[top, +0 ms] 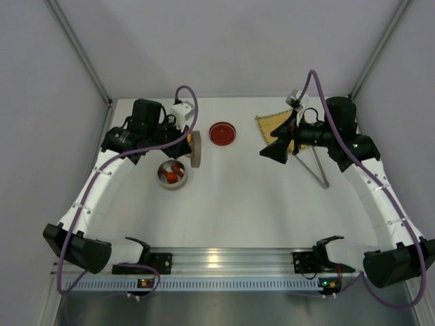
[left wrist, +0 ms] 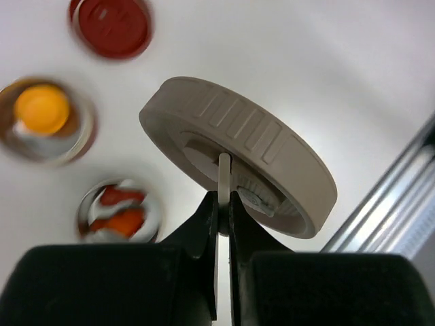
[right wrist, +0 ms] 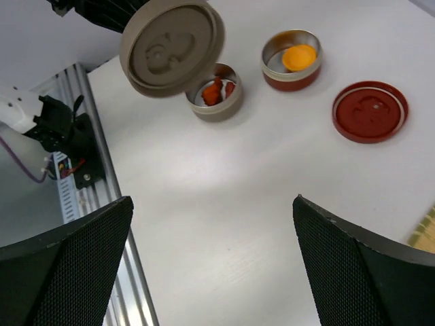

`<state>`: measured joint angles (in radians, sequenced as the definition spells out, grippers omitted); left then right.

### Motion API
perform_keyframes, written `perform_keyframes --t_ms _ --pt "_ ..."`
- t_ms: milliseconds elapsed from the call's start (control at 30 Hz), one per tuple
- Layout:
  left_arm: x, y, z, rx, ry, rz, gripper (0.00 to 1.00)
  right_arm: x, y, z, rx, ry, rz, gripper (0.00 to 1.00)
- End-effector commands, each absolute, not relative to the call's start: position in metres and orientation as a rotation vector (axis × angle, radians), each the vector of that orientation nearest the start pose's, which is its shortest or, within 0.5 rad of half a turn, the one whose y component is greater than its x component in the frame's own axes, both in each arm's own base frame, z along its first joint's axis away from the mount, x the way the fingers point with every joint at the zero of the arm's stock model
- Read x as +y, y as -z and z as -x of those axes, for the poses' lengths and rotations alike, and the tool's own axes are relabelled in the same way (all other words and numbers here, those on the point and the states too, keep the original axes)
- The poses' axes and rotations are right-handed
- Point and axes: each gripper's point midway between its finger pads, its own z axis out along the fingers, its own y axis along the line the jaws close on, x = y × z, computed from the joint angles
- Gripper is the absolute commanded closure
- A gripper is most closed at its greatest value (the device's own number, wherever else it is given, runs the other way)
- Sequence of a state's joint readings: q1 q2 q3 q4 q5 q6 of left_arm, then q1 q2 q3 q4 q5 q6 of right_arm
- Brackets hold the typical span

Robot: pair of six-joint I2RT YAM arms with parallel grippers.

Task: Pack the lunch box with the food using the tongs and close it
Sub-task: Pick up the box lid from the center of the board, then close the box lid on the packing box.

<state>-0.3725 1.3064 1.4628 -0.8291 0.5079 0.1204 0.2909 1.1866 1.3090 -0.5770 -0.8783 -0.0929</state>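
My left gripper will release the beige lunch box lid on the grey tin (top: 172,175) (left wrist: 120,212), the one that holds the red-brown food. The lid now hangs well above the table, off to one side of that tin.
My left gripper (left wrist: 224,204) is shut on a thin tab on top of the beige lunch box lid (left wrist: 238,156), holding it tilted on edge above the table. In the top view this lid (top: 196,149) hangs just beside the grey tin (top: 173,174) that holds the red-brown food (right wrist: 214,90). A red tin (right wrist: 292,58) holds the orange ball (right wrist: 299,56). My right gripper (right wrist: 212,200) stands open over bare table with nothing between its fingers. The tongs (top: 314,163) lie on the table below my right gripper (top: 275,151).
A red lid (top: 222,133) lies flat at the back middle. The yellow bamboo mat (top: 275,124) lies at the back right, partly under the right arm. A metal rail (top: 217,261) runs along the near edge. Grey walls close in the sides.
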Motion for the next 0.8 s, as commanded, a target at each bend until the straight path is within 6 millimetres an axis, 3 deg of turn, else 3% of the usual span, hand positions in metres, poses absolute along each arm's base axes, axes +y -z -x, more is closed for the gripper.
perform_keyframes --t_ms 0,67,167,300,533,767 --pt "-0.114 -0.258 -0.281 2.300 0.142 -0.978 1.00 0.188 -0.333 -0.251 1.753 -0.918 0.915 0.01" --pt "-0.078 -0.253 -0.288 2.372 -0.126 -1.035 1.00 0.178 -0.330 -0.252 1.773 -0.902 0.889 0.01" --pt "-0.049 -0.258 -0.293 2.411 -0.355 -1.115 1.00 0.170 -0.328 -0.251 1.783 -0.890 0.875 0.01" --pt "-0.026 -0.256 -0.302 2.442 -0.595 -1.225 1.00 0.168 -0.326 -0.248 1.784 -0.900 0.864 0.01" --pt "-0.035 -0.215 -0.308 2.514 -0.803 -1.491 1.00 0.168 -0.317 -0.249 1.807 -0.917 0.850 0.00" --pt "-0.055 -0.184 -0.328 2.531 -0.832 -1.562 1.00 0.164 -0.310 -0.244 1.818 -0.892 0.854 0.01"
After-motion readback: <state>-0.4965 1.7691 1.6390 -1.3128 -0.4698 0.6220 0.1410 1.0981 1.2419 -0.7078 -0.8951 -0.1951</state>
